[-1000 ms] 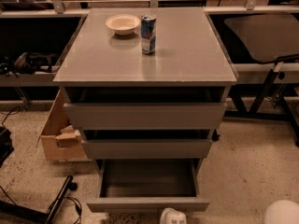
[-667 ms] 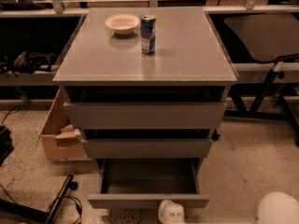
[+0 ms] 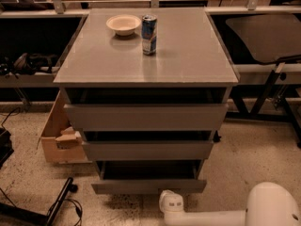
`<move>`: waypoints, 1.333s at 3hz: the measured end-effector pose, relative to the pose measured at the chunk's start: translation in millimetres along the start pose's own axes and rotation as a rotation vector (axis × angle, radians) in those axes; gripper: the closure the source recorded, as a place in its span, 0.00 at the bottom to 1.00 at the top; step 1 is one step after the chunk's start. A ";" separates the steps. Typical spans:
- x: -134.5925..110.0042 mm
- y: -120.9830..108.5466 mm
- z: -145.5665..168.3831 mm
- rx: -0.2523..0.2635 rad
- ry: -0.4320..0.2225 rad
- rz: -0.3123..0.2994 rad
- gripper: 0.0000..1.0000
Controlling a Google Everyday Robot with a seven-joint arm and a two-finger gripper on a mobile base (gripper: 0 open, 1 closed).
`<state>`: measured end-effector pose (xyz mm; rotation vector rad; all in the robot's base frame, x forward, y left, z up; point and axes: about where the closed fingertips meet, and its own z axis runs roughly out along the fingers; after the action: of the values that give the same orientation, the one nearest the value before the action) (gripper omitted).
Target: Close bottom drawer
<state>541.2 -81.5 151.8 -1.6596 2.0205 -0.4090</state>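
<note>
My gripper will release the bottom drawer, which still sticks out a little, once it is pushed into the cabinet, in line (image 3: 148, 176) under the front of the middle drawer.
The bottom drawer (image 3: 148, 186) is the lowest of three grey drawers in the cabinet (image 3: 188, 55). Its narrow front panel sticks out a little beyond the middle drawer front (image 3: 148, 150), and a dark strip of its tray shows behind the panel. My gripper (image 3: 170, 202) is the white end of the arm that comes in from the bottom right. It sits right at the lower front edge of the drawer panel, a little right of its middle. The top drawer front (image 3: 146, 117) is the widest.
A white bowl (image 3: 123, 24) and a blue can (image 3: 149, 34) stand on the cabinet top. A cardboard box (image 3: 56, 140) sits on the floor at the cabinet's left. A black stand leg with cables (image 3: 59, 204) lies at the bottom left. A dark table frame (image 3: 270, 69) stands to the right.
The bottom drawer has slid in towards the cabinet; much less of its tray shows. My gripper and arm have moved forward with the panel.
</note>
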 end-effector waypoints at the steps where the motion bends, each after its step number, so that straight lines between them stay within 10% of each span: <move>1: -9.0 -66.9 31.6 0.054 -0.007 -0.041 1.00; 3: -11.2 -84.0 39.3 0.066 -0.005 -0.048 1.00; 4: -11.2 -83.7 39.2 0.066 -0.005 -0.048 0.73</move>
<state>633.4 -85.7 164.6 -1.6700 1.9456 -0.4826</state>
